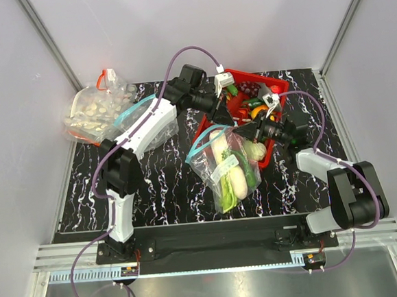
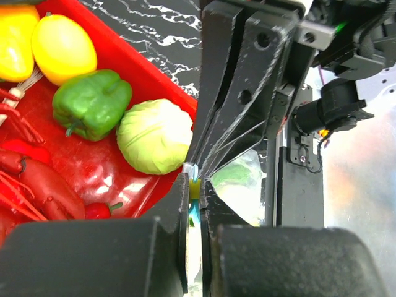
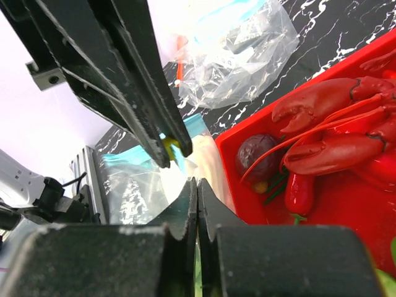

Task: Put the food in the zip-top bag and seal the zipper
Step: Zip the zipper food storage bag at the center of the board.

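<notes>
Right gripper is shut on film short of the bag's zipper; it should open and take the bag's teal strip [image 3: 180,161] beside the yellow slider.
The clear zip-top bag [image 1: 231,166] lies mid-table against the red basket. Inside it are the long leek [image 1: 221,153], white radish pieces [image 1: 237,180] and a green vegetable [image 1: 250,175]. Its teal zipper [image 1: 199,141] curves along the mouth. My left gripper [image 1: 231,120] is shut on the zipper's yellow slider [image 2: 195,189] at the bag's top edge. Facing it, almost tip to tip, my right gripper [image 1: 255,130] is shut on the bag's film [image 3: 197,182]. In the right wrist view the left gripper [image 3: 173,148] and the teal strip [image 3: 124,159] show just beyond my fingertips.
The red basket [image 1: 280,87] behind the bag holds a green pepper [image 2: 91,102], a pale cabbage [image 2: 154,136], lemons [image 2: 62,48] and a red lobster [image 3: 334,124]. Another clear bag [image 1: 99,111] with a red strip lies at the back left. Grey walls enclose the table.
</notes>
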`<state>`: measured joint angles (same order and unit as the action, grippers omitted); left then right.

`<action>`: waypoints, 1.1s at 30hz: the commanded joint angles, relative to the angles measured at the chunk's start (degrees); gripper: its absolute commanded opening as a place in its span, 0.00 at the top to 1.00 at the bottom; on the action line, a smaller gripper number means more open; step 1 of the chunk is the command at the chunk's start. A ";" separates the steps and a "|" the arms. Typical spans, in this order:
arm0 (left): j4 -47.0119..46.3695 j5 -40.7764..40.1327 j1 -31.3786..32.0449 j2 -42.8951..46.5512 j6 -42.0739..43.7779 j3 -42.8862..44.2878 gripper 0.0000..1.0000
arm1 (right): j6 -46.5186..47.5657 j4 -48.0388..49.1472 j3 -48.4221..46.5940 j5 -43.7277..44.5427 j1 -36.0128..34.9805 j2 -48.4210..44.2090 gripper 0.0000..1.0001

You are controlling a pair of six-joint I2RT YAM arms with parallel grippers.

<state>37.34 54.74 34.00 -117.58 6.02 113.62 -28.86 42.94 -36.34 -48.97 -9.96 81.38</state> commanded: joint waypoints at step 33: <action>-8.78 1.25 -0.34 3.06 -5.85 -0.51 1.00 | -7.26 12.08 -4.18 -4.91 3.89 5.01 0.50</action>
<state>32.40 53.39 33.28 -117.49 0.93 112.84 -35.62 51.62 -38.04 -51.81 -5.39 85.60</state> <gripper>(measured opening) 0.050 0.505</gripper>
